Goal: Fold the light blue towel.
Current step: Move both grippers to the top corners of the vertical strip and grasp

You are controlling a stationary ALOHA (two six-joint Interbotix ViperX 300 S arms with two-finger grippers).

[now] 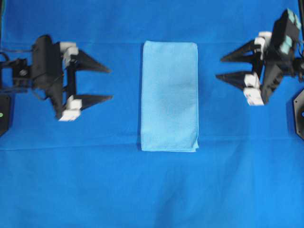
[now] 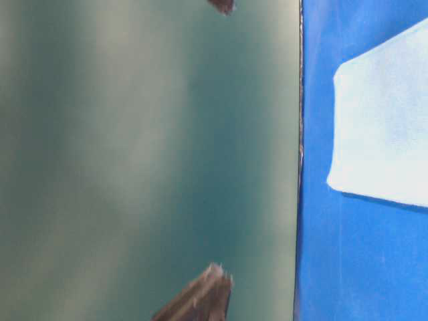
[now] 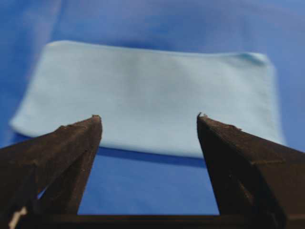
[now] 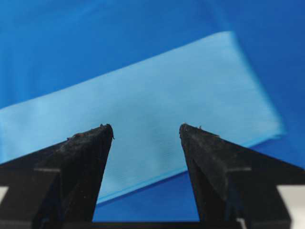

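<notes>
The light blue towel has a far corner on my left gripper's side. Next, my left gripper closes on the far corner [image 1: 147, 44] [image 3: 15, 123] of that towel.
The light blue towel [image 1: 169, 96] lies flat in the middle of the table as a tall narrow rectangle, layered edges showing at its near right corner. It also fills the left wrist view [image 3: 147, 95], the right wrist view [image 4: 152, 114] and the right edge of the table-level view [image 2: 384, 120]. My left gripper [image 1: 110, 84] hovers left of the towel, apart from it, jaws wide open and empty [image 3: 148, 117]. My right gripper [image 1: 219, 68] stands to the right of the towel, also open and empty [image 4: 146, 126], pointing at it.
A darker royal-blue cloth [image 1: 152, 190] covers the whole table, with a crease line running across near the towel's front edge. Black arm bases [image 1: 298, 111] sit at the far left and right edges. A grey-green wall [image 2: 147, 147] fills most of the table-level view.
</notes>
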